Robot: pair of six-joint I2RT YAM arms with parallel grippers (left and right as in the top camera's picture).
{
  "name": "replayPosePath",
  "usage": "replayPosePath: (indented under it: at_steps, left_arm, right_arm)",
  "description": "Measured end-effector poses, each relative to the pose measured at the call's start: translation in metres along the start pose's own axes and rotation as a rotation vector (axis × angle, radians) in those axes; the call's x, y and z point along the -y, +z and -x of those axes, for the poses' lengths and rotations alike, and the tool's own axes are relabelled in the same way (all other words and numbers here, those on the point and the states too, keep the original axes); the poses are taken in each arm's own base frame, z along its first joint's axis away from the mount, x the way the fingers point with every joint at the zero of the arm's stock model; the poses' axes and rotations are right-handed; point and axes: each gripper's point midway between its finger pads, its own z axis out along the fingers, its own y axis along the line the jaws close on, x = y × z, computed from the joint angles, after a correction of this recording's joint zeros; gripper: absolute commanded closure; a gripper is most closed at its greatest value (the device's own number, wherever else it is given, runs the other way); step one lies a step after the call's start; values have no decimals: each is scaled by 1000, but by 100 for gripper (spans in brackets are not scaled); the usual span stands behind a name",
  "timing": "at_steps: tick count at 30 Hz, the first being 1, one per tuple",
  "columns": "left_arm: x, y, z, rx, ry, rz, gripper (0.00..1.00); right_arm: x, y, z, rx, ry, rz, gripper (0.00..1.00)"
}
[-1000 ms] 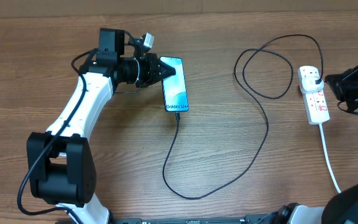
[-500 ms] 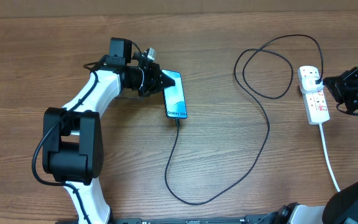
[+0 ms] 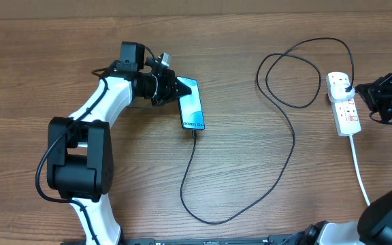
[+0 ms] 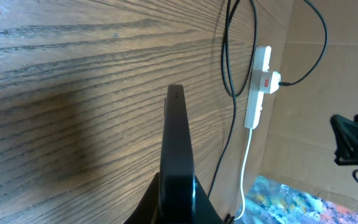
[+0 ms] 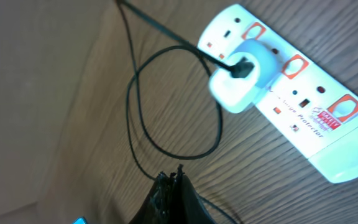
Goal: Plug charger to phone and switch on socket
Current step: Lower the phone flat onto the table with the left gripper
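The phone will lie flat when my left gripper lets go of it on the bare wood (image 3: 190, 113) between the gripper's fingers and the cable's low bend.
My left gripper holds the phone (image 3: 192, 105) screen-up above the table, with the charger's connector tip (image 3: 194, 130) in its bottom end. My left gripper (image 3: 173, 86) is shut on the phone's upper left edge. In the left wrist view the phone (image 4: 176, 134) shows edge-on between the jaws (image 4: 178, 193). The black charger cable (image 3: 288, 146) loops across the table to a plug (image 5: 244, 78) seated in the white socket strip (image 3: 344, 105). My right gripper (image 3: 361, 88) is shut and empty, just right of the strip; its tips (image 5: 173, 177) hover over the cable, apart from the strip (image 5: 319, 121).
The strip's white cord (image 3: 359, 173) runs toward the front right edge. The cable makes a wide loop (image 3: 291, 75) at the back and a low bend (image 3: 209, 218) near the front. A cardboard wall (image 4: 328, 56) stands behind the table.
The left arm has swung its elbow in and shifted the phone slightly toward the front. Over the last half second only the right arm's elbow visibly moves. The right gripper stays beside the strip.
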Motion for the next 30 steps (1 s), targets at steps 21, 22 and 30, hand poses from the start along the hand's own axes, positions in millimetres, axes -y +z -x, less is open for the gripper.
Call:
replayPosePath:
  at_steps: [21,22,30]
  left_arm:
    - [-14,-1,9,51,3,83,96]
    - [-16,-1,10,58,5,92,96]
    - [-25,-2,15,85,0,141,96]
  right_arm:
    - [17,18,3,-34,32,-9,96]
    - [17,18,3,-34,32,-9,96]
    - [17,18,3,-35,33,-9,96]
